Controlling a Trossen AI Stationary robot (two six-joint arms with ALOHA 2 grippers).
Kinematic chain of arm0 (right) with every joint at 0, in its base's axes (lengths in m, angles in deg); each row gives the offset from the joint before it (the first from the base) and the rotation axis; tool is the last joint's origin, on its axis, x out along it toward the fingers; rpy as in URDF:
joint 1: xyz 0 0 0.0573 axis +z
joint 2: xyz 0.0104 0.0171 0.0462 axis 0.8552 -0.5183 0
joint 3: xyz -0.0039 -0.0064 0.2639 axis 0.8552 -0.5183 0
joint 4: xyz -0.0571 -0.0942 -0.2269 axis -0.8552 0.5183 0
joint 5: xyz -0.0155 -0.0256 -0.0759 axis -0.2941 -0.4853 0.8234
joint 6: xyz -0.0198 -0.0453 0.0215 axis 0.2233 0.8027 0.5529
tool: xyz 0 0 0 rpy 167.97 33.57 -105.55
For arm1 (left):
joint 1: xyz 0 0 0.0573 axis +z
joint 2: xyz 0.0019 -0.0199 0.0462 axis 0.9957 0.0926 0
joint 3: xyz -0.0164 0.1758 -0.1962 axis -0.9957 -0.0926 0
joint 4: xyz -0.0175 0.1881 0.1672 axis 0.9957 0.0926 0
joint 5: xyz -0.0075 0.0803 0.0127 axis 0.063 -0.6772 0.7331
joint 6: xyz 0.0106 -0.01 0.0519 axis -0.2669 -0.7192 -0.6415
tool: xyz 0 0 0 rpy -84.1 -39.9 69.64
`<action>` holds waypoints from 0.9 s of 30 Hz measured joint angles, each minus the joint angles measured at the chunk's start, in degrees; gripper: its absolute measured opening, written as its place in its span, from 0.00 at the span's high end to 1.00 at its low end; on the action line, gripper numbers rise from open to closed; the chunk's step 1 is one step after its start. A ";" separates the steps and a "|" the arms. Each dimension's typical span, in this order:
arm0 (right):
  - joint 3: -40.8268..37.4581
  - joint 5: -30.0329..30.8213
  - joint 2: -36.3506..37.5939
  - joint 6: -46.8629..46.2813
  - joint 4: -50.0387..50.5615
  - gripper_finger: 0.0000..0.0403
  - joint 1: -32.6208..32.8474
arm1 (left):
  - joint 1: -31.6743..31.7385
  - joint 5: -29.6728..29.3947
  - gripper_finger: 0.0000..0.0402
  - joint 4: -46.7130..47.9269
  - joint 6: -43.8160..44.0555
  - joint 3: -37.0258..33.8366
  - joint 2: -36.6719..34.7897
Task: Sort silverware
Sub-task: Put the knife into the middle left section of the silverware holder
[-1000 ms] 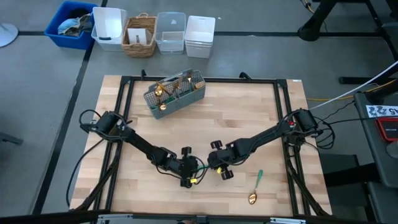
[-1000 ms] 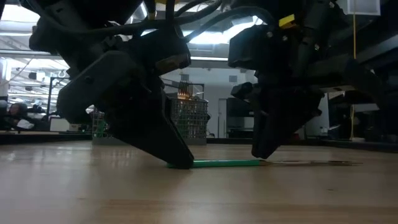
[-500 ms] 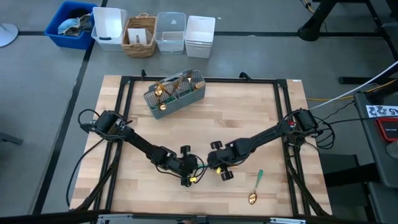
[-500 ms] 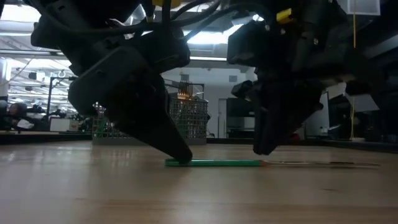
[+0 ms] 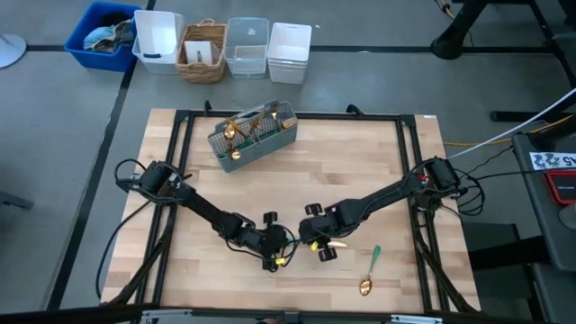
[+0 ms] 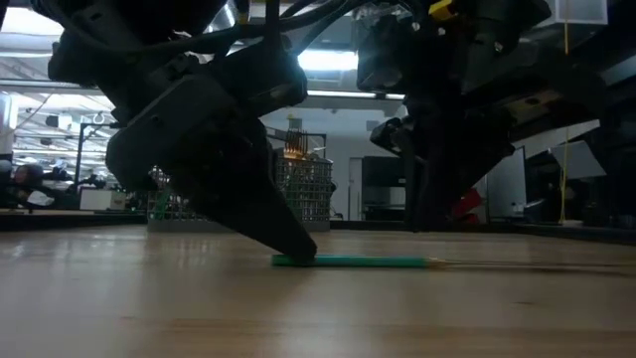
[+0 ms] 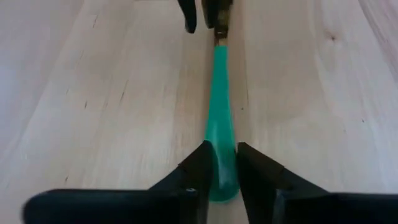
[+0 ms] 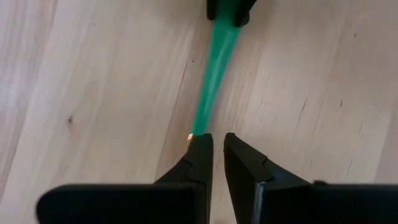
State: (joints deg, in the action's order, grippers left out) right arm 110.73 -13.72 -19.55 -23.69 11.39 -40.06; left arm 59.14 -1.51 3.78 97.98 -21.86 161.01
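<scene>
The teal handle's wide end is under my left gripper's fingers, so my right gripper needs to pinch the teal handle's neck (image 7: 221,42) while my left gripper opens and straddles that wide end.
One piece of silverware (image 5: 297,245) lies flat on the table's near middle, with a slim teal handle (image 7: 221,118) and a gold head (image 5: 339,243). My left gripper (image 7: 224,167) is at the handle's free end, shut on it. My right gripper (image 8: 217,152) hangs just over the neck (image 8: 191,135) where the handle meets the gold. Its fingers are almost together and I see them touch nothing. A second teal-handled spoon (image 5: 370,270) lies flat near the table's near right. More silverware stands in the grey mesh caddy (image 5: 253,135) at the far left. My left gripper pinches the free end of the teal handle (image 7: 222,186) between its two fingers. The fingers slant down from the table's left and lie along the handle. In the low view one fingertip (image 6: 298,251) is down on that end (image 6: 283,261). The whole piece lies flat on the table.
Black rails (image 5: 180,162) frame the wooden table. Beyond the far edge stand a blue bin (image 5: 103,34), white and clear tubs (image 5: 247,45) and a wicker basket (image 5: 202,49). Bare wood stretches between the caddy and the grippers.
My right gripper has risen from the table at the neck of the piece. In the high view the gold head now shows beside it, where before it was hidden. The piece has stayed flat on the table, with my left gripper still at its handle end.
</scene>
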 joint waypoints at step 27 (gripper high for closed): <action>-0.02 -0.44 0.00 -0.13 0.97 0.58 0.02 | 0.11 2.69 0.75 1.27 -1.00 0.22 0.26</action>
State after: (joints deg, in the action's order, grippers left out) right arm 110.70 -14.15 -19.55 -23.83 12.36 -40.04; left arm 59.25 1.18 5.04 96.97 -21.64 161.27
